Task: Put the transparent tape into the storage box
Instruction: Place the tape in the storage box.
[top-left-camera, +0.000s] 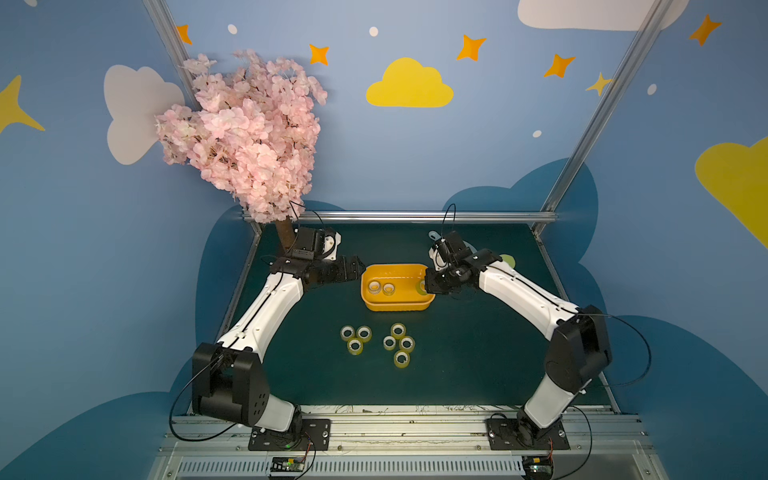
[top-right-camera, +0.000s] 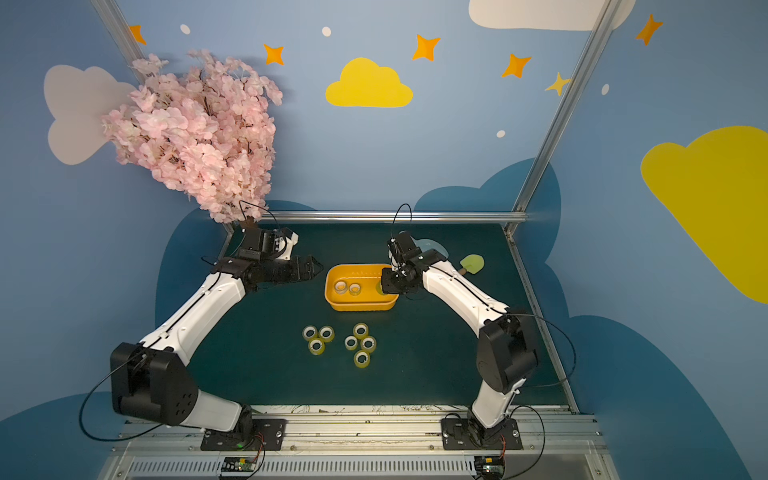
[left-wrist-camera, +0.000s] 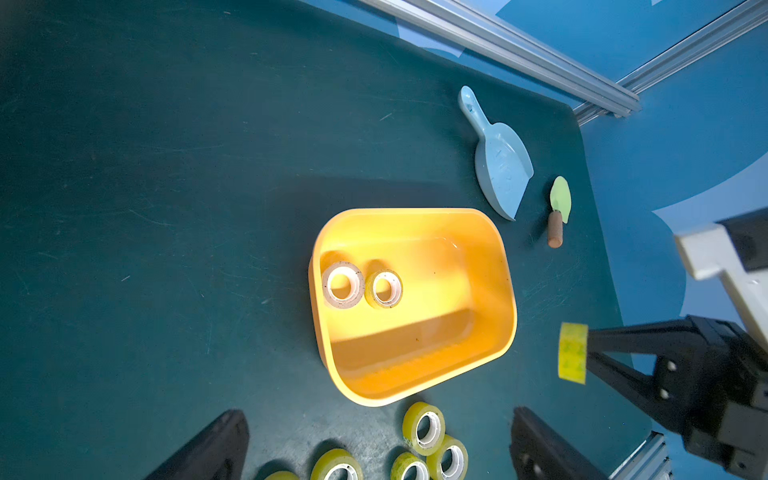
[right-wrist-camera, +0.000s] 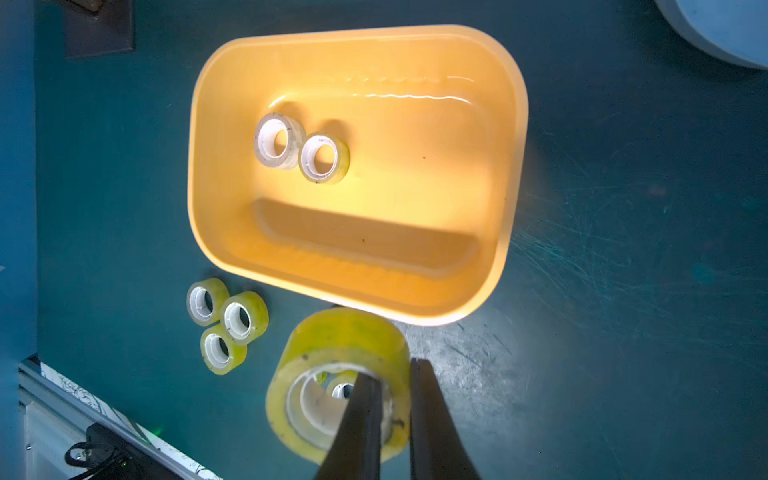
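Next, my right gripper lets go of the yellowish tape roll in the middle of the storage box, on the storage box's bottom beside the transparent tape rolls (top-left-camera: 403, 287) (right-wrist-camera: 377, 162).
The storage box (top-left-camera: 395, 306) (top-right-camera: 359, 307) is an orange-yellow tub at the middle of the green table. Two transparent tape rolls (right-wrist-camera: 278, 141) (right-wrist-camera: 324, 158) lie in its left half. My right gripper (right-wrist-camera: 395, 374) (top-left-camera: 428, 286) is shut on another yellowish tape roll (right-wrist-camera: 336, 374) (left-wrist-camera: 572, 353). One finger is inside the core and the other outside the wall. It hangs at the box's right end, above the rim. My left gripper (left-wrist-camera: 378, 415) (top-left-camera: 355, 266) is open and empty, just left of the box.
Three loose rolls (top-left-camera: 355, 338) and several more (top-left-camera: 399, 345) lie in front of the box. A pale blue dustpan (left-wrist-camera: 500, 166) and a green trowel (left-wrist-camera: 559, 208) lie at the back right. A pink blossom tree (top-left-camera: 245, 137) stands at the back left corner.
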